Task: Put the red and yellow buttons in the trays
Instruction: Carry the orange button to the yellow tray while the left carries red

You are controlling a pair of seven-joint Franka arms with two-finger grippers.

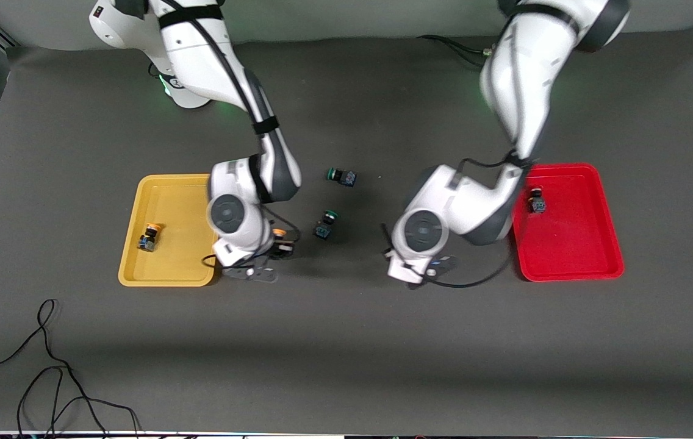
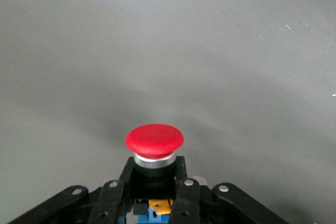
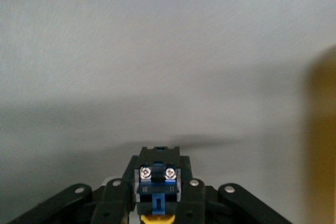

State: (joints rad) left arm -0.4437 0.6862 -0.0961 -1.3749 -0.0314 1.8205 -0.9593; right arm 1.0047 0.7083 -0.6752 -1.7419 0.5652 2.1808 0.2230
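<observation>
My right gripper is going to let go of its yellow button in the yellow tray (image 1: 179, 242), where it will be close beside the other yellow button.
My left gripper (image 1: 435, 266) is shut on a red button (image 2: 154, 140), red cap outward, between its fingers (image 2: 113, 192), over the dark mat beside the red tray (image 1: 572, 241). The button is hidden under the hand in the front view. A second red button (image 1: 536, 202) lies in the red tray. My right gripper (image 1: 274, 245) is shut on a yellow button (image 1: 278, 233), its bluish base showing in the right wrist view (image 3: 157, 178), beside the yellow tray (image 1: 179, 204). Another yellow button (image 1: 149, 238) lies in the yellow tray.
Two green-capped switches lie on the mat between the arms, one (image 1: 341, 176) farther from the front camera than the other (image 1: 325, 224). A black cable (image 1: 47, 372) loops near the front edge at the right arm's end. The yellow tray's edge shows in the right wrist view (image 3: 321, 129).
</observation>
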